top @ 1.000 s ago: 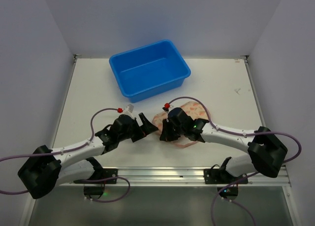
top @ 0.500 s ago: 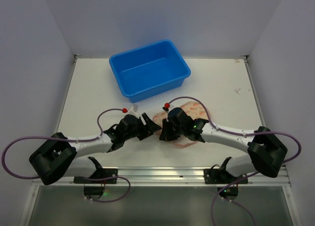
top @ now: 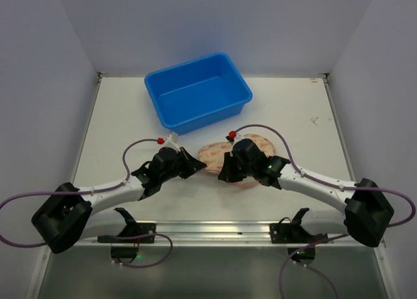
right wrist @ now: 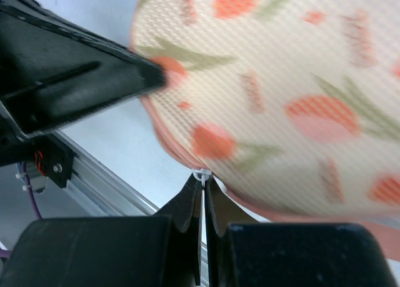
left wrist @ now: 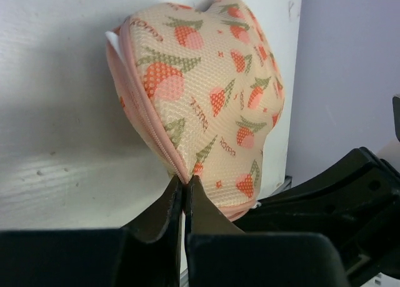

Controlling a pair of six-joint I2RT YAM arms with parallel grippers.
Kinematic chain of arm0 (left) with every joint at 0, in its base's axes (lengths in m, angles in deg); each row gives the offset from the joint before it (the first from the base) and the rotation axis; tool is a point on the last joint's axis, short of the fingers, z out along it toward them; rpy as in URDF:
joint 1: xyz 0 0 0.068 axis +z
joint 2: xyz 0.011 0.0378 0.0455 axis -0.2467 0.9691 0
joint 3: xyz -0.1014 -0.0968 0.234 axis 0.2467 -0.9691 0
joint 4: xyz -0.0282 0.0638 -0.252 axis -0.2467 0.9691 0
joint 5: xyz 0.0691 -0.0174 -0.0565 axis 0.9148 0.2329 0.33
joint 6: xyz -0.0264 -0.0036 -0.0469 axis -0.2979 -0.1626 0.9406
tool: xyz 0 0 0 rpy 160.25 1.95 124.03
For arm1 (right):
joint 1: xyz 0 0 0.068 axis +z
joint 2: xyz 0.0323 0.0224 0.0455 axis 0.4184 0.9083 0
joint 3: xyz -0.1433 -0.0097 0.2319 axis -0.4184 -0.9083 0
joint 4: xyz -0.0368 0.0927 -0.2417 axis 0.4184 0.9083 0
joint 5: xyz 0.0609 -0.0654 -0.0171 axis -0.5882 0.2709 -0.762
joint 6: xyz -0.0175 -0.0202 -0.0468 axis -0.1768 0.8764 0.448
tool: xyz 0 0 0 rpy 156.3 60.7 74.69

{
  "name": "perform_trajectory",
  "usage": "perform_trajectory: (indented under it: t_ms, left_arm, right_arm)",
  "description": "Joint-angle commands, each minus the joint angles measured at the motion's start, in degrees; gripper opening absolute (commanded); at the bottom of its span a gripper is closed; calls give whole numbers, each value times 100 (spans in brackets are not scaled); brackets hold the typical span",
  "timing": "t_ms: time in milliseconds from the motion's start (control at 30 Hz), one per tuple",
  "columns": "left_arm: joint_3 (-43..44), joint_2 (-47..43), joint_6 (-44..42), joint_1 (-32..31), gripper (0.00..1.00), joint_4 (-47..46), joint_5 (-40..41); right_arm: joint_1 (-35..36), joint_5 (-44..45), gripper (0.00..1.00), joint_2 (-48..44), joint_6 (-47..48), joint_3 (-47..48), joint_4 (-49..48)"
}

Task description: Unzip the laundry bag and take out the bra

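Observation:
My left gripper should keep its pinch on the bag's pink edging (left wrist: 129, 54) for now, because my right gripper holds the zipper pull close beside it and will next draw it away to the right.
The laundry bag (top: 210, 153), cream mesh with an orange floral print, sits mid-table between both grippers. My left gripper (top: 197, 165) is shut on its near end. In the left wrist view the tips (left wrist: 184, 182) pinch the pink zipper edging (left wrist: 140, 105) where it curves round the bag (left wrist: 212, 87). My right gripper (top: 225, 174) is shut too. In its wrist view the tips (right wrist: 202, 177) clamp a small white zipper pull (right wrist: 201, 173) at the lower rim of the bag (right wrist: 281, 80). The zipper looks closed, and the bra is hidden.
A blue bin (top: 197, 90) stands empty at the back, left of centre. A metal rail (top: 215, 228) runs along the table's near edge, close below the bag. A black finger of the left gripper (right wrist: 81, 74) crosses the right wrist view at upper left.
My left gripper moved right to the bag and went from open to shut on its zipper edge. My right gripper, still shut, shifted slightly right with the bag.

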Motion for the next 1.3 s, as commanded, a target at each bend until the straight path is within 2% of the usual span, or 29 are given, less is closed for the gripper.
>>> perform_trajectory:
  t_ms: [0, 133, 267, 433, 500, 667, 767, 800, 933, 1133, 1267]
  left_arm:
    - [-172, -502, -527, 353, 0, 623, 202]
    - [-427, -987, -1055, 696, 0, 1159, 9]
    - [-340, -1129, -1731, 933, 0, 1687, 141]
    - [116, -576, -2242, 1110, 1, 1635, 123]
    - [564, -111, -2348, 1118, 8, 1601, 62]
    - [1373, 654, -2173, 1127, 40, 1503, -272]
    - [1585, 525, -1927, 1127, 94, 1748, -237]
    - [1593, 437, -1865, 1127, 100, 1941, -168]
    - [1366, -335, -1480, 1127, 100, 2662, 402]
    - [645, -1469, -968, 1119, 100, 3276, 737]
    - [836, -1980, -1187, 1154, 100, 4042, 1721]
  right_arm:
    - [-491, 525, 0, -546, 321, -29, 725]
    - [-1212, 526, 0, -1231, 534, -537, 998]
    - [-1398, 754, 0, -1671, 692, -636, 1280]
    - [-1363, 140, 0, -1611, 885, -504, 1131]
    - [-1180, -132, 0, -1514, 825, -460, 956]
    - [-399, -318, 0, -952, 351, -320, 332]
    - [-116, -344, 0, -487, 139, -162, -90]
    - [-80, -353, 0, -372, 104, -92, -178]
    - [17, -397, 0, 41, 24, 128, -512]
    - [280, -362, 0, 551, 77, 559, -521]
    - [315, -424, 0, 657, 68, 560, -565]
